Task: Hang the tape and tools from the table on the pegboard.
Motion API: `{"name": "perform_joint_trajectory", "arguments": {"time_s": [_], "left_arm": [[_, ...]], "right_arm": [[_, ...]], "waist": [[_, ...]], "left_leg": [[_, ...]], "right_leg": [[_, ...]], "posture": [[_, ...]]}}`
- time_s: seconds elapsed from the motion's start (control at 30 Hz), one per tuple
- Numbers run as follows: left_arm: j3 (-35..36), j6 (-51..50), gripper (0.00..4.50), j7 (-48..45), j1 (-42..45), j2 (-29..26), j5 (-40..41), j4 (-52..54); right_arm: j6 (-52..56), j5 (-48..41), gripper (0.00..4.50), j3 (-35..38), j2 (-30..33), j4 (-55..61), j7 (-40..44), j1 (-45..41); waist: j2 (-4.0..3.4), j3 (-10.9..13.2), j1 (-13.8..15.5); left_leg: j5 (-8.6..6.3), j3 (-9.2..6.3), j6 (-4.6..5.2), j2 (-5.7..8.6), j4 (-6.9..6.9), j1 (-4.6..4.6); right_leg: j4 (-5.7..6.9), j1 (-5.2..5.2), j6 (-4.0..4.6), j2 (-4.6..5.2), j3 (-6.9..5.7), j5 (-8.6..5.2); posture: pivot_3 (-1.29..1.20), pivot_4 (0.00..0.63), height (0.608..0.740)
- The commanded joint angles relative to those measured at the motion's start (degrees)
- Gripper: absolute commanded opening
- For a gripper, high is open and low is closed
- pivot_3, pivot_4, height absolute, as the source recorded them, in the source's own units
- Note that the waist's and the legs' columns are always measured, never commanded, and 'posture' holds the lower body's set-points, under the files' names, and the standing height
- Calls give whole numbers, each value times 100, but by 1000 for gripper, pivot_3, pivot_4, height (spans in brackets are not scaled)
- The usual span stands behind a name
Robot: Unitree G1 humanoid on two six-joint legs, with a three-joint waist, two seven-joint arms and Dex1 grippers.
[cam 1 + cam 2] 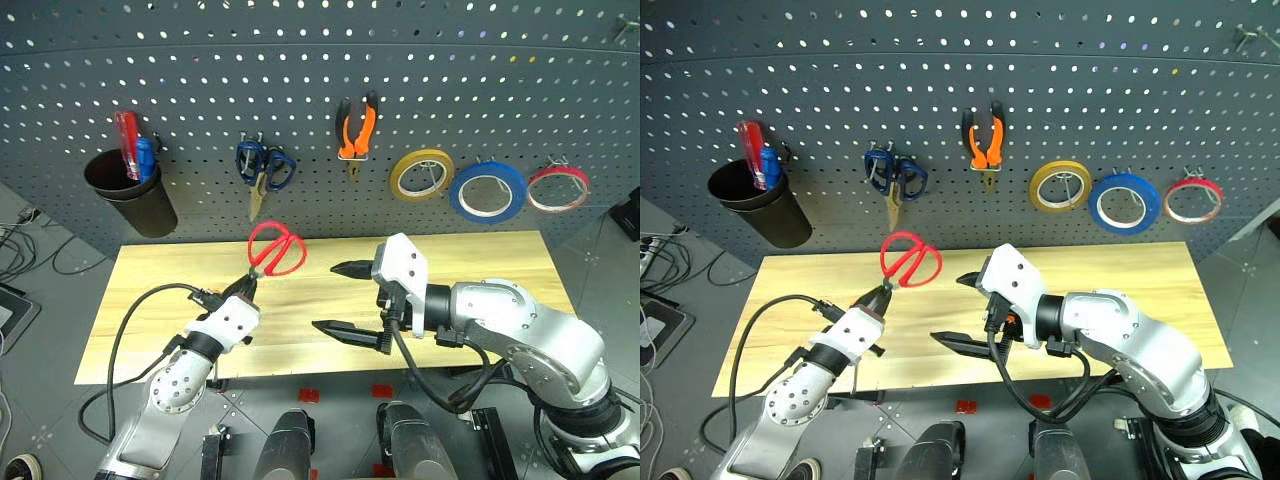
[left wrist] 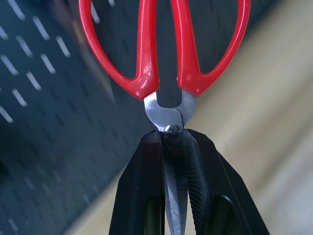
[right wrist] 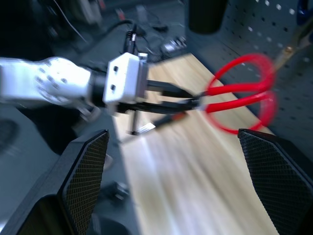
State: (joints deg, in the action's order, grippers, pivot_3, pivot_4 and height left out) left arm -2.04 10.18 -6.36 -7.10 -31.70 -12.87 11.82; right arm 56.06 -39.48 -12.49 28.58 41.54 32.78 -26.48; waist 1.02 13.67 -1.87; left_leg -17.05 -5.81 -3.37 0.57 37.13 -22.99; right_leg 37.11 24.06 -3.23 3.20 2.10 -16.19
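The robot's left gripper will release the red-handled scissors on the hook holding the blue-handled scissors (image 1: 264, 174), in front of that blue-handled pair.
My left gripper (image 1: 250, 283) is shut on the blades of the red-handled scissors (image 1: 277, 248), whose handles point up toward the pegboard (image 1: 300, 60), above the table (image 1: 480, 262). In the left wrist view the black fingers (image 2: 195, 171) pinch the blades just below the pivot. My right gripper (image 1: 325, 297) stands open over the table's middle, to the right of the scissors and apart from them. Orange-handled pliers (image 1: 355, 130) and the blue tape (image 1: 487, 190) hang on pegboard hooks.
A black cup (image 1: 130, 190) with a red and a blue screwdriver hangs at the pegboard's left. Blue-handled scissors (image 1: 262, 170) hang left of the pliers. A yellow roll (image 1: 420, 175) and a red-rimmed roll (image 1: 558, 188) flank the blue tape.
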Motion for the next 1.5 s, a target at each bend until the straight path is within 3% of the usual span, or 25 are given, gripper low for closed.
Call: {"name": "perform_joint_trajectory", "arguments": {"time_s": [0.03,0.23,0.67,1.1,1.43,1.5], "left_arm": [[322,103,292,64,-15,104,-14,456],[615,-157,292,-15,15,386,104,940],[688,-727,292,-105,996,751,223,427],[447,-853,292,-328,1466,953,203,64],[432,-1031,292,-436,1530,1001,284,-147],[444,-1153,1021,-445,1488,1011,278,-139]], "right_arm": [[278,-535,4500,414,131,190,97,-78],[339,-738,4500,578,456,99,268,-115],[93,-902,4500,1022,-8,-212,-251,-610],[-799,574,4500,533,-34,-322,-714,-1194],[-780,643,4500,438,-128,-165,-616,-1018],[-767,637,4500,425,-130,-143,-605,-962]], "waist": [[0,0,-2],[1,0,-3],[2,-1,-11],[3,-2,-54],[2,-2,-107],[2,-2,-108]], "left_leg": [[1,2,3,0,0,1],[-2,11,34,-1,8,7],[8,16,51,11,90,9],[20,26,30,10,92,6],[19,27,31,9,93,6],[20,27,31,9,93,6]], "right_leg": [[3,0,1,-2,-1,0],[31,0,2,-10,-6,1],[102,-8,-3,-26,-1,19],[103,-1,-2,-23,5,19],[104,-1,-2,-23,7,20],[104,-1,-2,-23,7,20]], "posture": [[-44,232,740],[-41,219,740],[-49,214,740],[-67,221,740],[-75,223,740],[-73,226,740]]}}
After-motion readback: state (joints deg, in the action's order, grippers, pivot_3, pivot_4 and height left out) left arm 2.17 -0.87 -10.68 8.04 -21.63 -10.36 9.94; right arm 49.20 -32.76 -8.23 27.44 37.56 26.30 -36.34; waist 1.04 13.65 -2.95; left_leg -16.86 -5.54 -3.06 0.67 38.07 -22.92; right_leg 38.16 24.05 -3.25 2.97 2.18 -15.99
